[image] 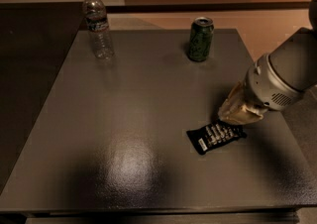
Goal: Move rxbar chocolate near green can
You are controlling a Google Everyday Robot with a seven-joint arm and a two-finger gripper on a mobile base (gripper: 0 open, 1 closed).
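Note:
The robot's gripper should release the rxbar chocolate on the table (216,63) against the front of the green can, towards the robot's arm.
The rxbar chocolate (216,136), a flat black wrapper with white lettering, is held at the right of the middle of the dark grey table, towards the front. My gripper (235,117), tan at its tip, holds the bar by the far edge of its right end. The bar is held in my gripper, its far edge partly hidden by the fingertips. The green can (200,39) stands upright near the table's back edge, well behind the bar.
A clear plastic water bottle (97,26) stands upright at the back left of the table. My grey arm (285,77) reaches in from the right, over the table's right edge. The table's front edge runs well in front of the bar.

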